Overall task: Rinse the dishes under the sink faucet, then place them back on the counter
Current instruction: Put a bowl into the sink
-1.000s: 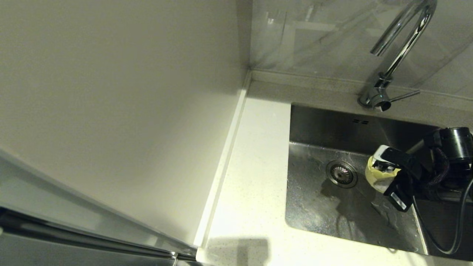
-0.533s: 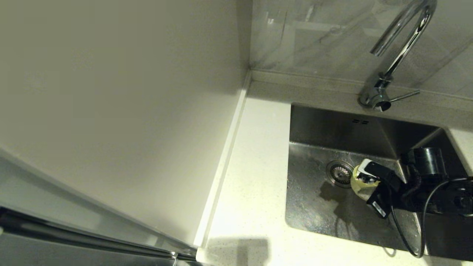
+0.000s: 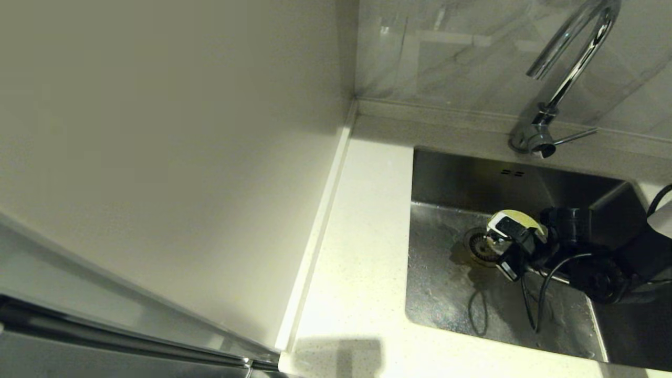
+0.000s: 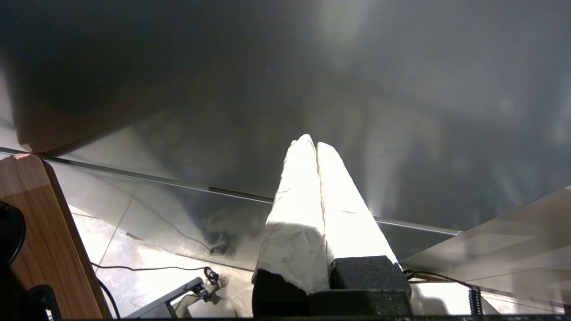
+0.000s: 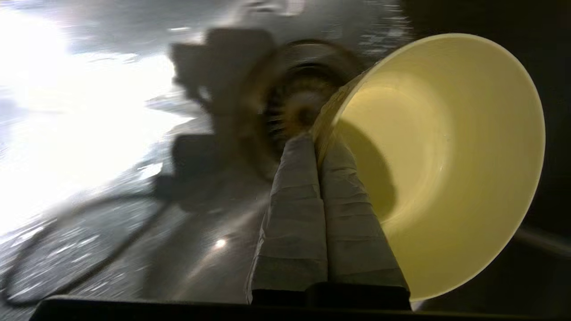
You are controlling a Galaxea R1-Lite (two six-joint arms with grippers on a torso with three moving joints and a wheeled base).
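Note:
The yellow bowl, now held by its rim inside the sink, will go down on the sink's bottom between the drain strainer [image 3: 548, 243] and the side, where I should set it with my right gripper.
My right gripper [image 3: 499, 242] is down inside the steel sink [image 3: 446, 294], shut on the rim of the yellow bowl [image 3: 517, 216], just right of the round drain strainer [image 3: 478, 245]. In the right wrist view the yellow bowl [image 5: 446, 160]'s open top faces the camera, its rim pinched between the taped fingers [image 5: 294, 196], with the strainer [image 5: 290, 102] right beyond it. The chrome faucet [image 3: 569, 58] arches above the sink's back edge; no water shows. The pink and grey-blue bowls are out of view. My left gripper [image 4: 312, 142] is shut on nothing, parked away from the sink.
The white speckled counter [image 3: 362, 220] runs along the sink's left side, bounded by an off-white vertical panel [image 3: 184, 157]. The faucet's side lever [image 3: 575, 136] points right. My right arm's black cable [image 3: 541, 294] hangs over the basin floor.
My right gripper has lowered the yellow bowl in the sink, just right of the drain strainer, and the bowl has turned so that its top edge faces up more.

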